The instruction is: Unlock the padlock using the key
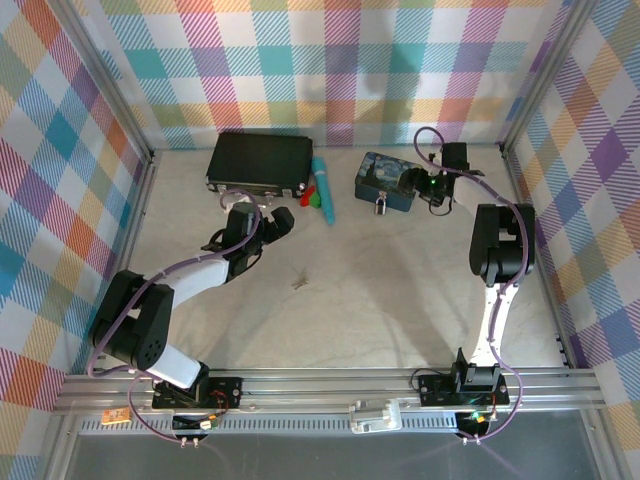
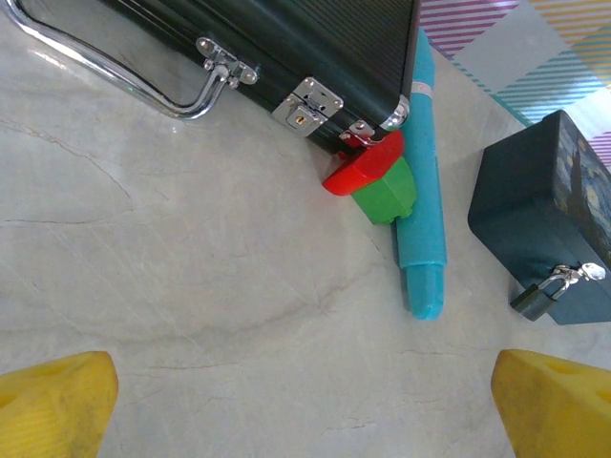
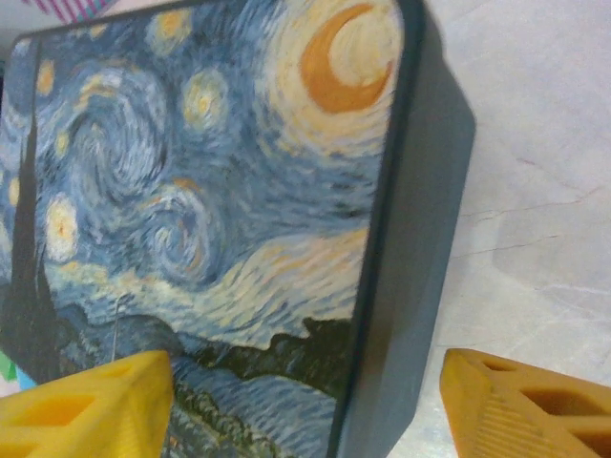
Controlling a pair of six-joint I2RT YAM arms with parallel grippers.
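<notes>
The starry-night tin sits slanted, far back; my right gripper needs to grip the tin's end (image 3: 393, 286), pull it nearer and square, then take the key.
The tiny silver-grey padlock (image 1: 382, 206) hangs on the front latch of the blue starry-night tin (image 1: 388, 180); the left wrist view has the padlock (image 2: 537, 296) at its right edge. The key (image 1: 298, 283) lies on the table nearer the arms. My left gripper (image 1: 278, 220) is open above bare table, left of the tin, with nothing between its yellow fingers (image 2: 52, 405). My right gripper (image 1: 437, 190) is open at the tin's right end; its fingers (image 3: 525, 410) straddle the tin's edge (image 3: 401, 286) without closing on it.
A black case (image 1: 260, 160) with a silver latch (image 2: 305, 103) lies at the back left. A teal tube (image 2: 422, 191) and red and green pieces (image 2: 377, 176) sit between the case and the tin. Plaid walls enclose the table.
</notes>
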